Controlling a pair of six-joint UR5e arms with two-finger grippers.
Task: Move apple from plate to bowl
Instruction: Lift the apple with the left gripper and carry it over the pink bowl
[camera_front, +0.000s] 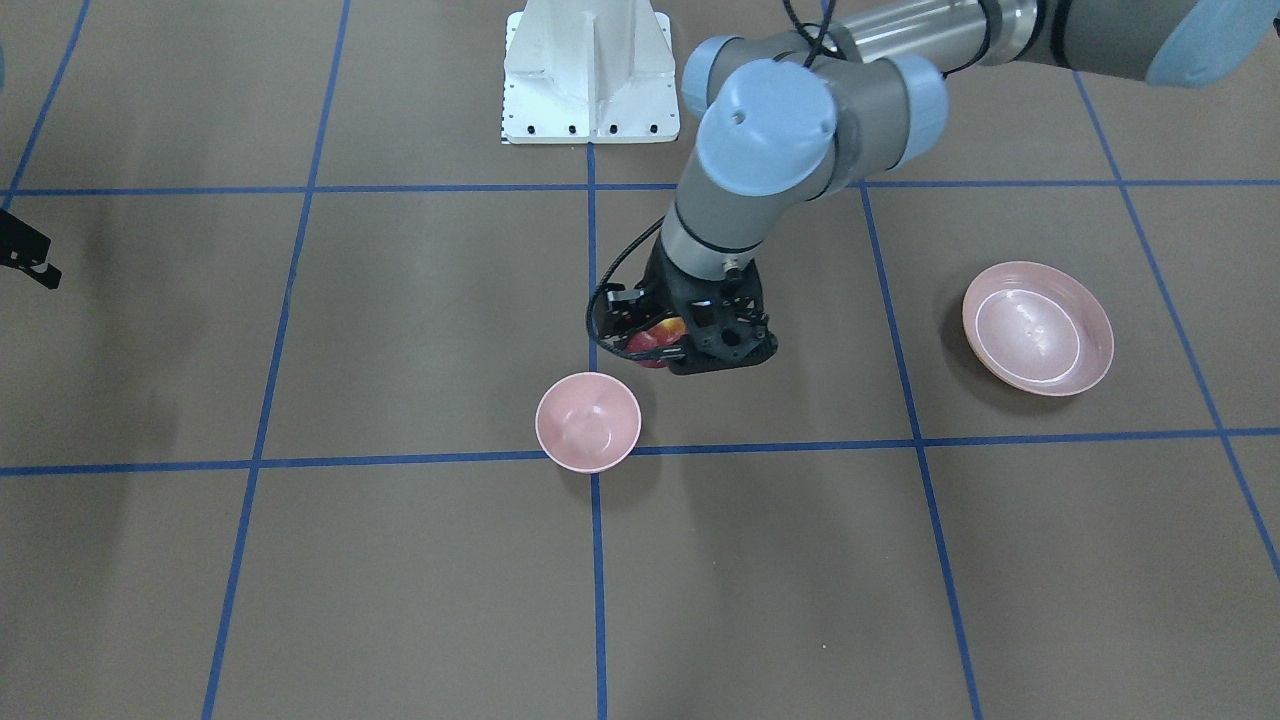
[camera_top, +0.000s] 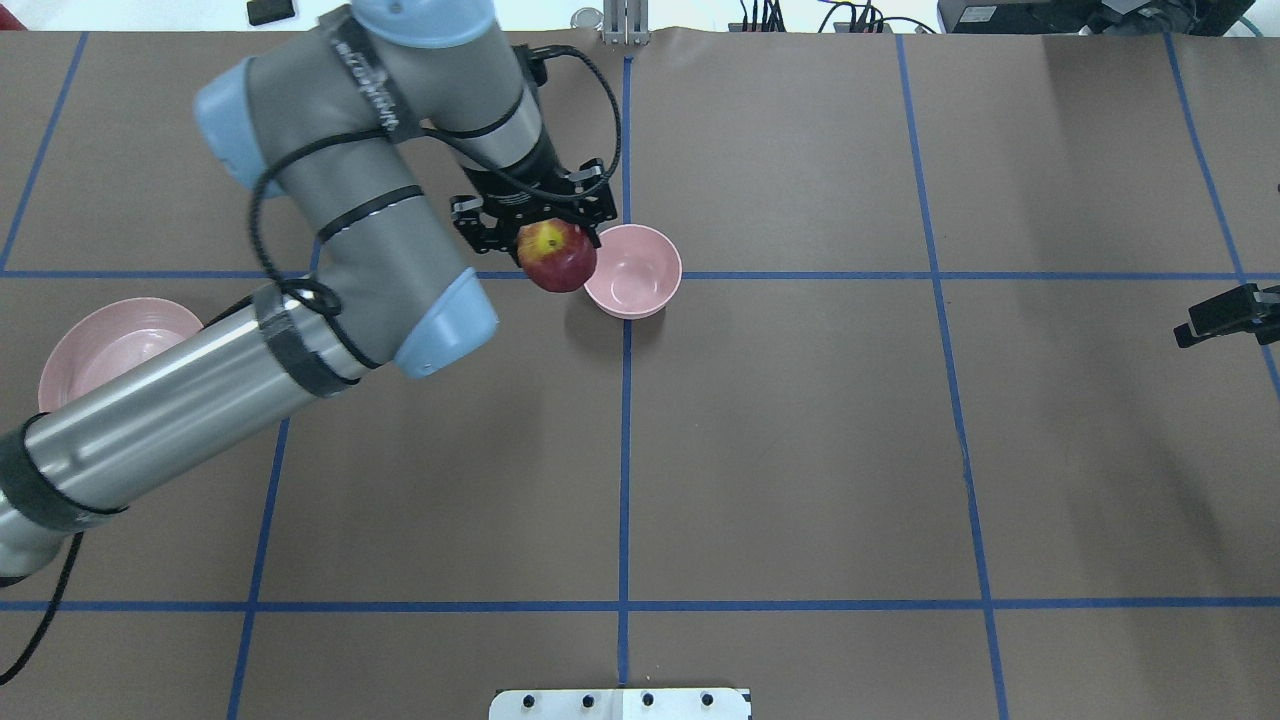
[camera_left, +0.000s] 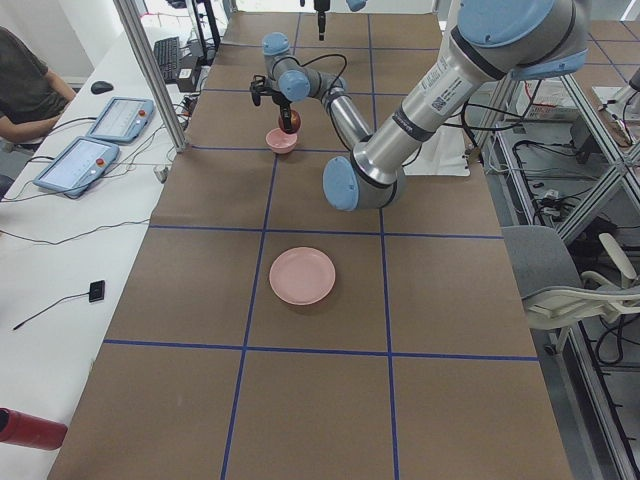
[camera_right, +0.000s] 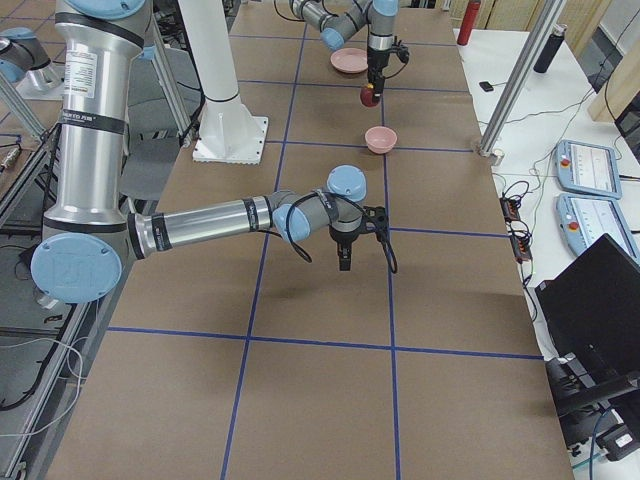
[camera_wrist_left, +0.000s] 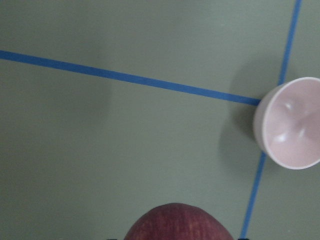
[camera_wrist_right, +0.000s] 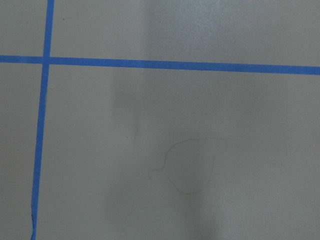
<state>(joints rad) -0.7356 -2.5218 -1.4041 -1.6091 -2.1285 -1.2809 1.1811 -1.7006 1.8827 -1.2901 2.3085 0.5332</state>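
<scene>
The robot's left gripper should release the dark red apple on the bottom of the small deep pink bowl (camera_front: 587, 430) (camera_wrist_left: 294, 128).
My left gripper (camera_top: 545, 228) is shut on the dark red apple (camera_top: 556, 256) and holds it in the air, just to the left of the small deep pink bowl (camera_top: 633, 271) in the overhead view. The bowl is empty. In the front-facing view the apple (camera_front: 654, 340) shows under the gripper, up and right of the bowl (camera_front: 588, 421). The left wrist view shows the apple's top (camera_wrist_left: 175, 223) at the bottom edge and the bowl (camera_wrist_left: 292, 125) at the right. The wide pink plate (camera_front: 1038, 328) is empty, far off on my left. My right gripper (camera_top: 1222, 315) hovers over the right part of the table, well in from its edge; I cannot tell how its jaws stand.
Blue tape lines (camera_top: 625, 440) divide the brown table into squares. The white robot base mount (camera_front: 588, 75) stands at the robot's side of the table. Tablets (camera_left: 78, 163) and a seated operator (camera_left: 25, 85) are beyond the far long edge.
</scene>
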